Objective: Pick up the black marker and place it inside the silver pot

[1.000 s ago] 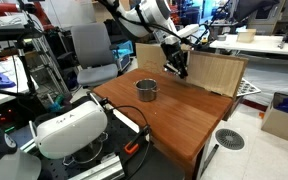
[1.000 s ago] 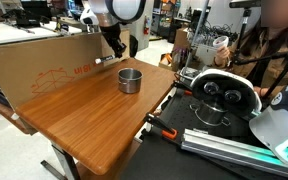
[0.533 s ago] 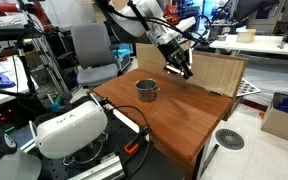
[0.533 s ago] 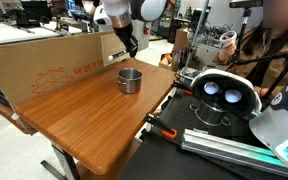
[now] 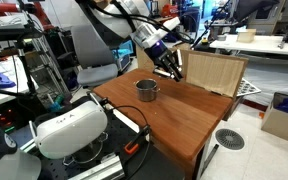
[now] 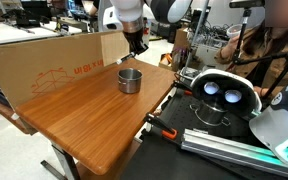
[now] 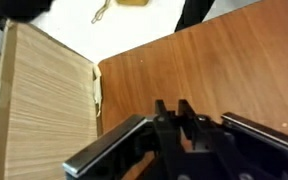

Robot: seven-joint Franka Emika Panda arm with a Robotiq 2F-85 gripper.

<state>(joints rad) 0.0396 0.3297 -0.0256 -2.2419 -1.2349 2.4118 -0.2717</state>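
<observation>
My gripper will let go of the black marker through the open top of the silver pot (image 5: 146,87), which is standing on the wooden table.
The silver pot (image 5: 147,90) stands upright on the wooden table (image 5: 184,115); it also shows in an exterior view (image 6: 130,80). My gripper (image 5: 171,66) hangs above the table's far side, beside and above the pot, also in an exterior view (image 6: 136,45). In the wrist view its two fingers (image 7: 172,105) stand close together with only a narrow gap. The black marker is pinched between the fingers (image 5: 175,73). The pot is out of the wrist view.
An upright board (image 5: 212,72) (image 6: 54,62) (image 7: 44,100) stands along the table's far edge, close behind the gripper. A white headset-like device (image 5: 69,128) (image 6: 222,95) sits beyond the table's near end. Office chairs and desks surround the table.
The gripper has moved sideways along the board toward the pot, still raised and with its fingers together. The pot has not moved.
</observation>
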